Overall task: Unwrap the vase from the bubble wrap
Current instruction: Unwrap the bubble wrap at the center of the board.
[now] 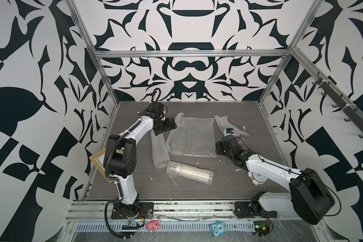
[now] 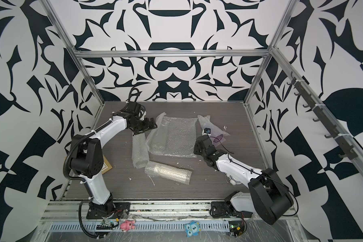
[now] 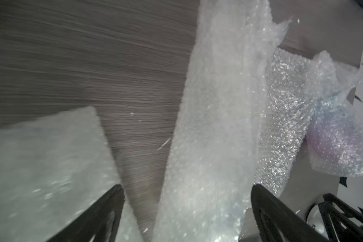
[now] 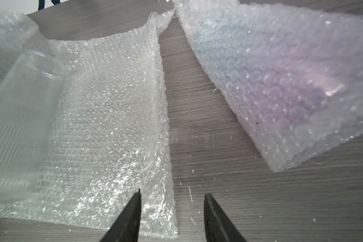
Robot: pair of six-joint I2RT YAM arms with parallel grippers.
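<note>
I should next close my left gripper on the clear ribbed vase's rim (image 1: 182,122), near the bubble wrap sheet's far edge.
A flat sheet of bubble wrap (image 1: 195,138) (image 2: 176,138) (image 4: 105,125) lies mid-table. On its left part lies a clear ribbed vase (image 1: 176,136) (image 4: 19,109), on its side, with a flap of wrap (image 3: 214,125) partly over it. My left gripper (image 1: 168,126) (image 2: 150,125) (image 3: 187,192) hovers at the sheet's far left corner, jaws wide open over that flap, gripping nothing. My right gripper (image 1: 219,147) (image 2: 197,145) (image 4: 172,197) stands open at the sheet's near right edge, with bare table and the wrap's edge between its fingertips.
Two rolled bubble-wrap tubes (image 1: 159,154) (image 1: 190,171) lie left of and in front of the sheet. A wrapped purple-blue bundle (image 1: 226,125) (image 4: 281,79) sits at the far right. A picture frame (image 1: 99,161) is behind the left arm, a white clock (image 1: 255,178) under the right arm.
</note>
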